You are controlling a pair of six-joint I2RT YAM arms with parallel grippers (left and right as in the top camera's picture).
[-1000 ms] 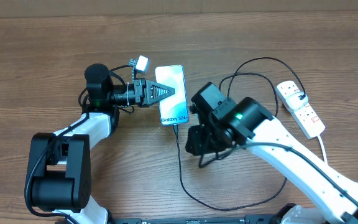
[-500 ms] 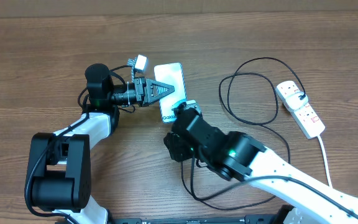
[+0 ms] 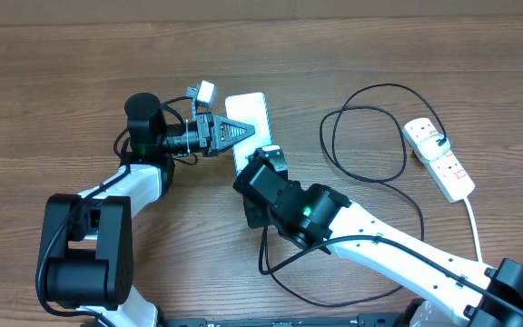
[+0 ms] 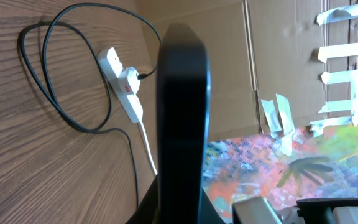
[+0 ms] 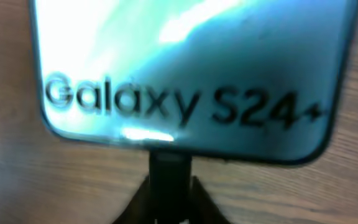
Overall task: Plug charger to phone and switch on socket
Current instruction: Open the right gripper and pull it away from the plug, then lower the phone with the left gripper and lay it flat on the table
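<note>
Next, I let go of the phone with my left gripper on the bare wooden table [image 3: 229, 189] next to my right gripper.
The phone [image 3: 248, 113] is held up over the wooden table, its lower end hidden under my right arm [image 3: 291, 202]. My left gripper [image 3: 241, 134] is shut on the phone's left edge; the left wrist view shows the phone edge-on as a dark bar [image 4: 182, 118]. In the right wrist view the "Galaxy S24+" end of the phone [image 5: 185, 68] fills the frame. My right gripper [image 5: 169, 196] is shut on the charger's black connector [image 5: 169, 171], whose tip touches the middle of the phone's bottom edge. The charger cable [image 3: 323, 138] loops to a plug on the socket [image 3: 440, 160].
The socket's white cord [image 3: 473, 227] runs toward the front right edge. The socket [image 4: 124, 86] and cable loops [image 4: 55, 81] also show in the left wrist view, with a cardboard wall [image 4: 260, 56] behind. A cable loop [image 3: 352, 300] lies near the front edge.
My right arm has swung left from beside the phone to over its lower end. The phone has stayed in about the same place. The left arm has stayed put.
</note>
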